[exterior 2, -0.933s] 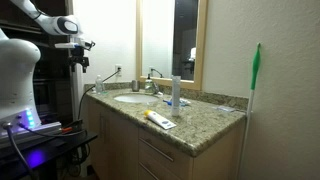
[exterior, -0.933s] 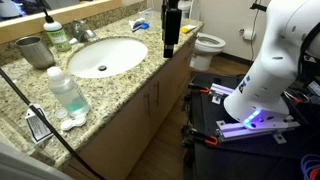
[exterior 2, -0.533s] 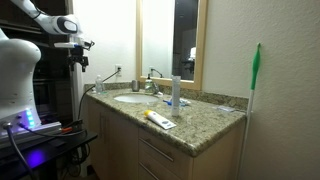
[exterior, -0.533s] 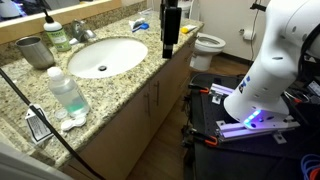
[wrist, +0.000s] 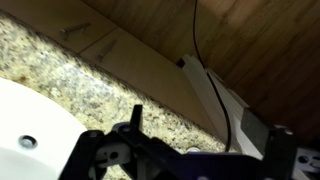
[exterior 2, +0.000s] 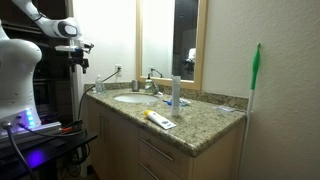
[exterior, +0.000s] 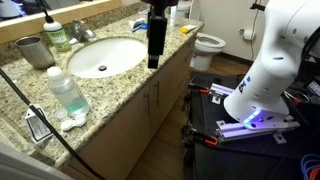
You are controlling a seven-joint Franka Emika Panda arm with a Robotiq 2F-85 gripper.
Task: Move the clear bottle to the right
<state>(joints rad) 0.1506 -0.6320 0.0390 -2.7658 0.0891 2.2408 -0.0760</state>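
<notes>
The clear bottle's upper part (exterior: 60, 83), under the cap, is the next place my gripper will go to and close on.
The clear bottle (exterior: 67, 90) stands upright on the granite counter, on the near side of the sink (exterior: 105, 56). It also shows in an exterior view (exterior 2: 175, 92), to the left of the sink. My gripper (exterior: 155, 52) hangs above the counter's front edge beside the sink, well away from the bottle. In an exterior view it is high at the left (exterior 2: 79, 58). In the wrist view the gripper (wrist: 207, 130) has its fingers spread with nothing between them, above granite and the sink's rim. The bottle is out of the wrist view.
A grey metal cup (exterior: 35, 50) and a small green soap bottle (exterior: 57, 35) stand behind the sink by the faucet. Small items (exterior: 55, 124) lie in front of the clear bottle. A toilet (exterior: 208, 44) stands beyond the counter. The robot's base (exterior: 265, 85) is beside the cabinet.
My gripper has moved a short way, still over the counter by the sink, and a little lower. The bottle has not moved.
</notes>
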